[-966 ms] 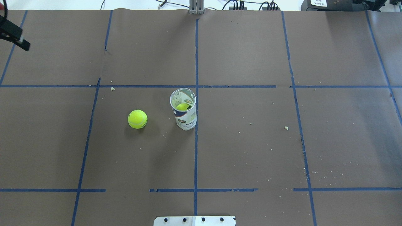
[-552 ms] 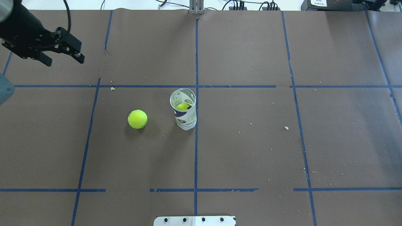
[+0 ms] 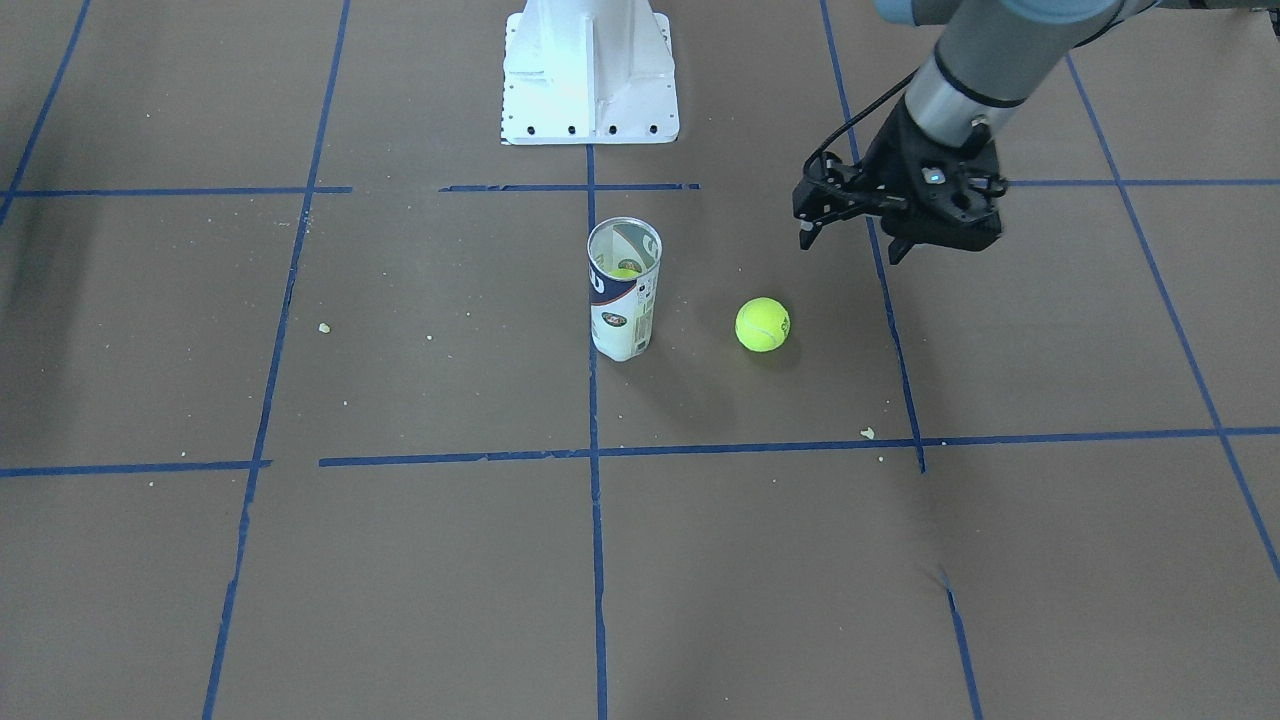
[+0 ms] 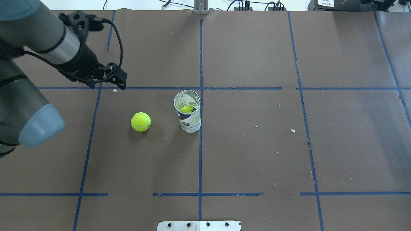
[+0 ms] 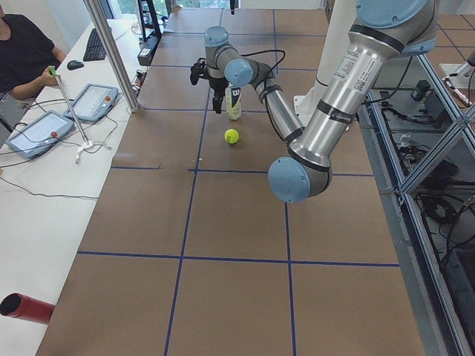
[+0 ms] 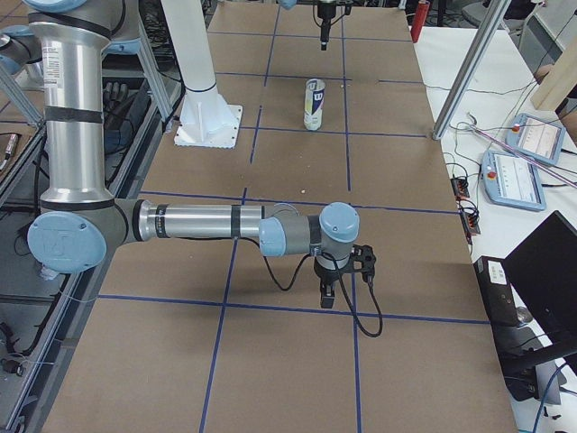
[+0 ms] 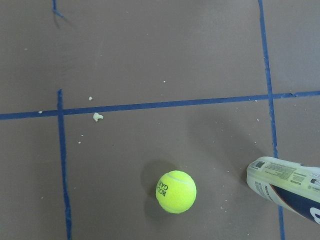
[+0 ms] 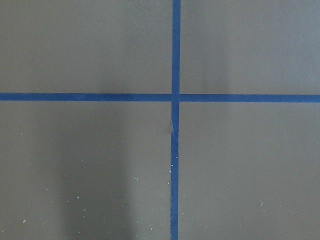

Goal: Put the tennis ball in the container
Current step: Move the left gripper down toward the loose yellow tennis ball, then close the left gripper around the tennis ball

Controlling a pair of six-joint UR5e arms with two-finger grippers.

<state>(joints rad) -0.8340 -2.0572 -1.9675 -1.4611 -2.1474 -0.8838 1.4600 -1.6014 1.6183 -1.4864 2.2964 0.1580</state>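
Observation:
The robot's left gripper will next go to the middle of the tennis ball [image 3: 763, 323] [image 7: 176, 192] that lies alone on the brown paper beside the container, and close there.
The tennis ball [image 4: 140, 121] [image 3: 762, 324] [image 7: 176, 192] lies alone on the brown paper, its black print facing the left wrist view. To its right stands the container [image 4: 188, 112] [image 3: 623, 290] [image 7: 285, 187], upright and open at the top, with another yellow-green ball [image 4: 185, 109] low inside. My left gripper [image 4: 107, 86] [image 3: 850, 245] hovers open and empty, beyond the ball and to its left, apart from it. The right gripper [image 6: 338, 293] shows in the exterior right view and at the top edge of the left view, open over bare paper far from the can.
The white robot base [image 3: 588, 70] stands behind the can in the front-facing view. Blue tape lines cross the paper, and small crumbs [image 7: 97, 117] lie near the ball. An operator, tablets [image 5: 37, 132] and a red cylinder [image 5: 26, 306] sit along the table's edge.
The left arm has swept in from the far left corner, toward the middle and closer to the ball. Ball and can have not moved.

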